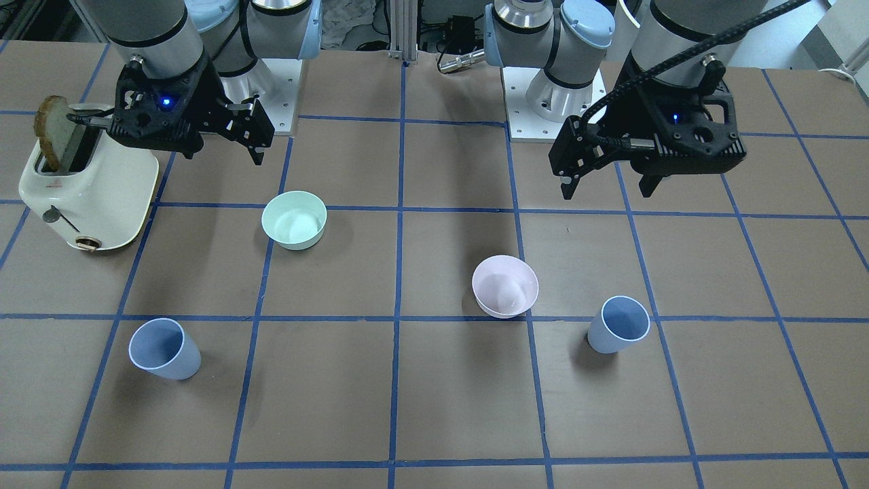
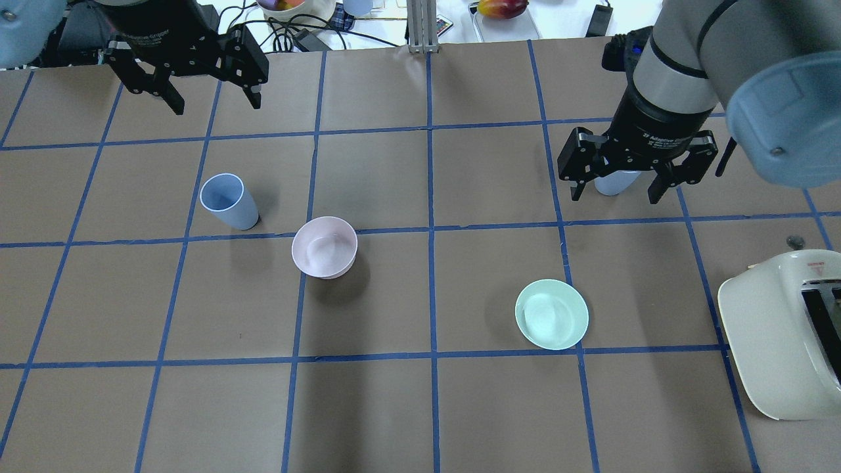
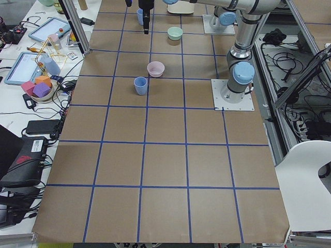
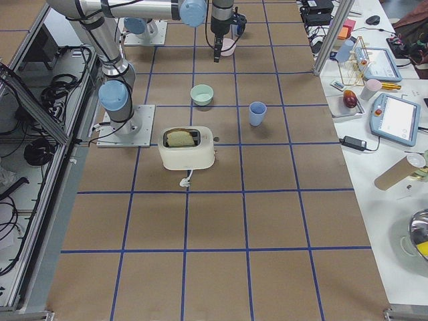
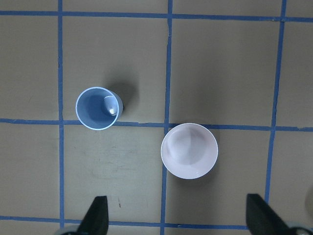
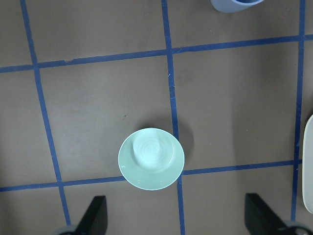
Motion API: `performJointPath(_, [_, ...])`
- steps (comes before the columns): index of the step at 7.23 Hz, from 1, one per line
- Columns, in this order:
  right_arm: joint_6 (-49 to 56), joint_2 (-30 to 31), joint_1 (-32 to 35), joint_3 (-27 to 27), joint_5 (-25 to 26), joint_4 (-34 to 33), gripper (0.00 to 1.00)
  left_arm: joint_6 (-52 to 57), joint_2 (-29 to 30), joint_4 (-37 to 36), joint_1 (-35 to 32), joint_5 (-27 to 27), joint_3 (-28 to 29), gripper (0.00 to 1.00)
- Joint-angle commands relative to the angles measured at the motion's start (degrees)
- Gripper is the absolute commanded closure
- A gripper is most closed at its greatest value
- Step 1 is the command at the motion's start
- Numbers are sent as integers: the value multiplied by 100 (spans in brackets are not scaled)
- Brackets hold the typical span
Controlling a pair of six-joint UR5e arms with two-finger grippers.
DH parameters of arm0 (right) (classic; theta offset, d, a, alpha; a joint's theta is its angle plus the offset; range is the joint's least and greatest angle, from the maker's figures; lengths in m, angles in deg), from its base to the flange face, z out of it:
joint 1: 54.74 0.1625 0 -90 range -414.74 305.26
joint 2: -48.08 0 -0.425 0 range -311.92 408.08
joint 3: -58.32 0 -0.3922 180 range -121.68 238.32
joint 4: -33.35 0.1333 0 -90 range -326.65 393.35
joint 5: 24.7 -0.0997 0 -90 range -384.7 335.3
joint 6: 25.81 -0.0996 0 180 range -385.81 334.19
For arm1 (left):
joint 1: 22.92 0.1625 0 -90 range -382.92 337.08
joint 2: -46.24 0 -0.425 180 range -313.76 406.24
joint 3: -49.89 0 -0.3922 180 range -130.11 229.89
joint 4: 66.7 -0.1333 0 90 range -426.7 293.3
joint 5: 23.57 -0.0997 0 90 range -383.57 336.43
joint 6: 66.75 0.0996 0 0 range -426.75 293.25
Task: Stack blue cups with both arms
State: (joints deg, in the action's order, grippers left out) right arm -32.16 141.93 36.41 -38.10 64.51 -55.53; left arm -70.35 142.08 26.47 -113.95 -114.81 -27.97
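Note:
The blue cup beside the pink bowl is next, so next my left gripper goes to it and closes on the cup's rim [image 1: 603, 318] [image 5: 118, 110] facing that bowl.
Two periwinkle-blue cups stand upright and apart on the brown table. One blue cup [image 2: 227, 200] is on my left side, next to the pale pink bowl [image 2: 324, 246]; it also shows in the left wrist view [image 5: 99, 108]. The other blue cup [image 1: 165, 348] is on my right side and is partly hidden under my right gripper in the overhead view. My left gripper [image 2: 217, 106] is open and empty, high above the table and beyond its cup. My right gripper [image 2: 617, 196] is open and empty, raised over the table.
A mint-green bowl [image 2: 552, 314] sits right of centre. A cream toaster [image 1: 88, 190] holding a slice of toast [image 1: 51, 132] stands at my far right. The pink bowl is close to the left cup. Blue tape lines grid the table.

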Motion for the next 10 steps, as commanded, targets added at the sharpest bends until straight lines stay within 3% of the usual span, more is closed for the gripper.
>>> performJointPath(1, [11,-15,-9,-8,53,-42,0,0,-4,0,-3,0,-1,0])
performJointPath(5, [11,-41,-96,18,53,-200,0,122,41,-123,6,44,-9,0])
performJointPath(8, [28,-268,-1078,36,-35,-200,0,483,556,-149,181,0,-369,0])
performJointPath(9, [255,-592,-1255,53,-26,-339,0,814,793,-541,417,0,-597,0])
performJointPath(10, [944,-1135,-1257,280,-35,-1359,0,1366,1013,-1232,698,9,-982,0])
